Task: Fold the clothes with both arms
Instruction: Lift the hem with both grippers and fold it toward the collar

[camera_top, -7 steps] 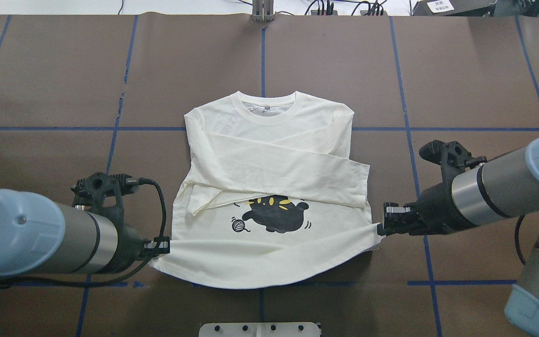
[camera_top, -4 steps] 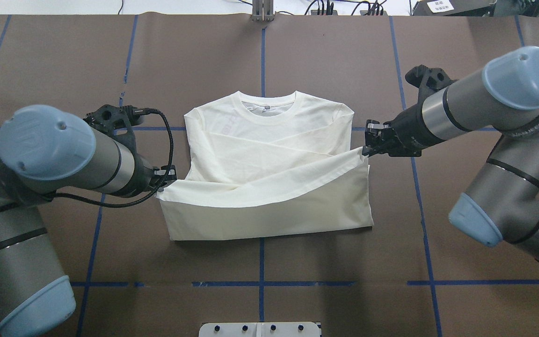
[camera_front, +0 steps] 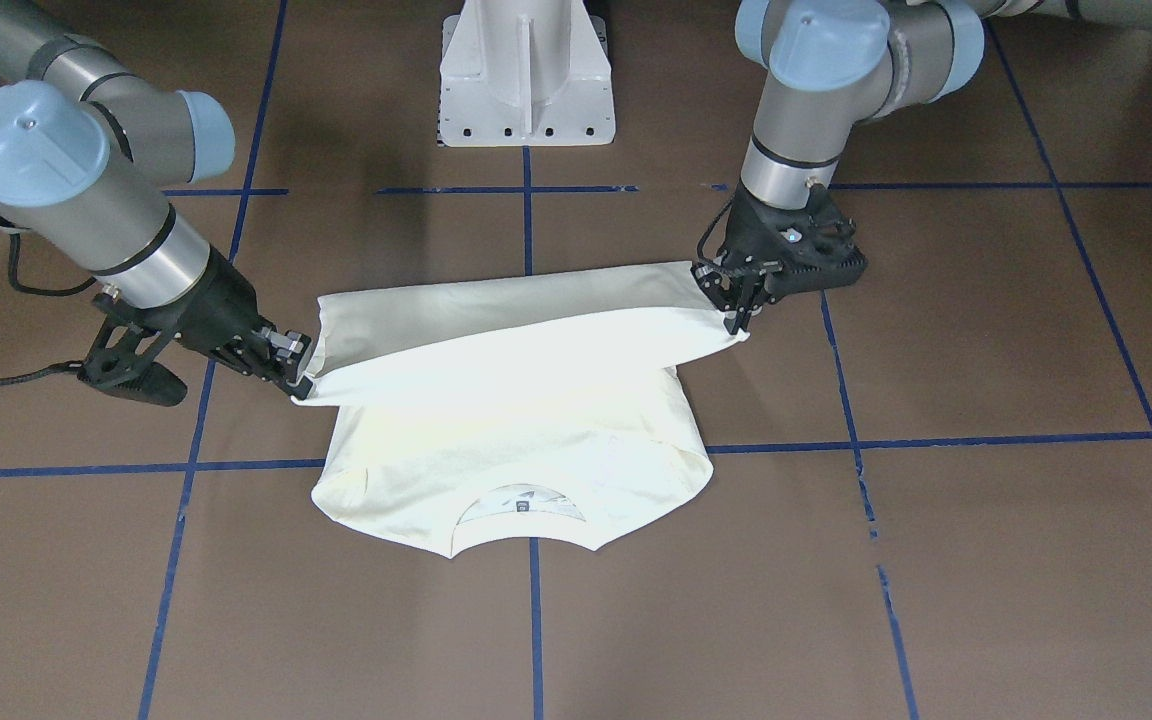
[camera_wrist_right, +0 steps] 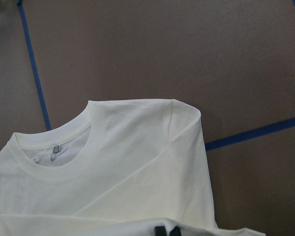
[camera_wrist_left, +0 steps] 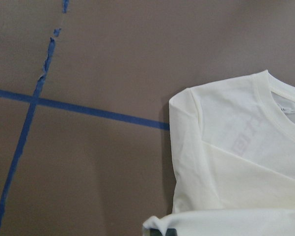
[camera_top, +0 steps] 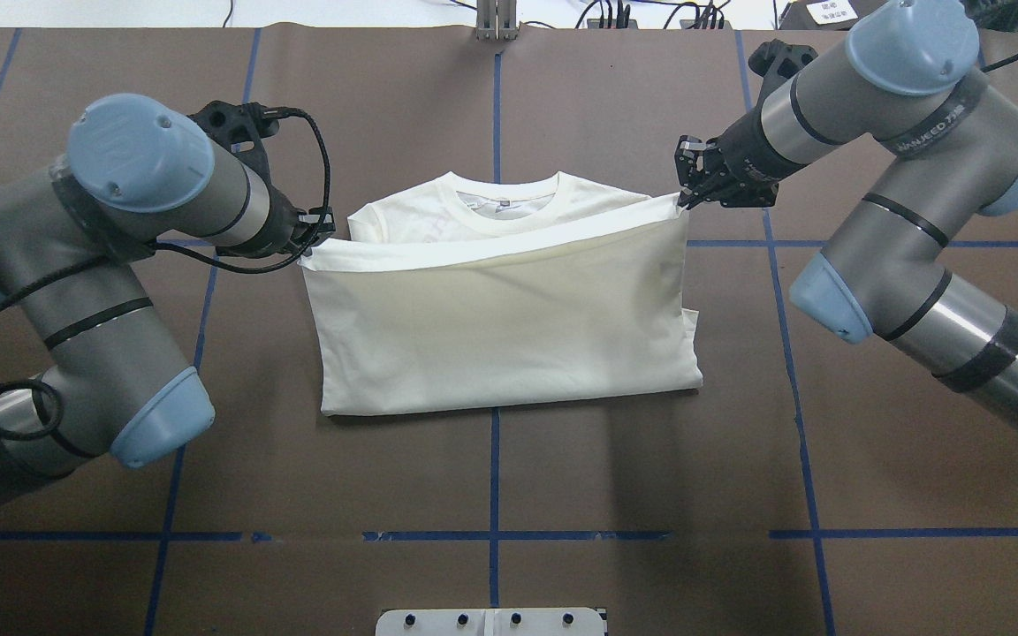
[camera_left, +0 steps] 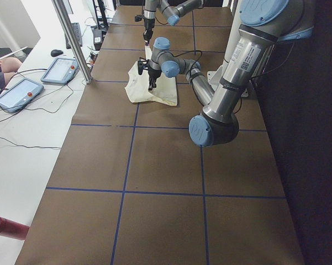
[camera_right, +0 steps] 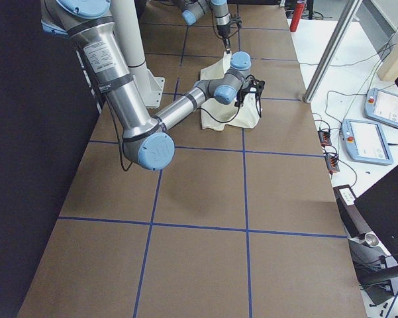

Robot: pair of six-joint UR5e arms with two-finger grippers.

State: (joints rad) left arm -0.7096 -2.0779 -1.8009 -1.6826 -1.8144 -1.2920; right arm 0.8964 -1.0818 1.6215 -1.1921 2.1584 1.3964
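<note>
Next, my left gripper lets go of the shirt's hem corner at the outer edge of the shirt's shoulder point(camera_front: 724, 469) point(camera_wrist_left: 151, 101), just past the line of blue tape.
The cream-white shirt point(camera_top: 509, 327) lies in the middle of the table, its lower half folded up over the chest so the plain back shows and the print is hidden. The ribbed neckline point(camera_top: 498, 196) still peeks out at the far edge. My left gripper point(camera_top: 307, 254) is shut on the hem corner beside the shirt's left shoulder. My right gripper point(camera_top: 684, 199) is shut on the other hem corner, by the right shoulder. Between them the raised hem hangs slightly above the shirt point(camera_front: 516, 400). Both wrist views look down on the shoulders and collar of the shirt point(camera_wrist_left: 235, 162) point(camera_wrist_right: 113, 172).
Blue tape lines point(camera_top: 493, 468) grid the brown table. The white pedestal base point(camera_front: 526, 75) stands at the robot's edge. Off the table's far side lie tablets point(camera_left: 22, 91) point(camera_right: 367, 139) and cables, and a metal post point(camera_left: 72, 38) stands there.
Both grippers have carried the hem away from the robot toward the collar. The fold now covers the cat print and crossed sleeves, and the hem reaches the shoulders.
</note>
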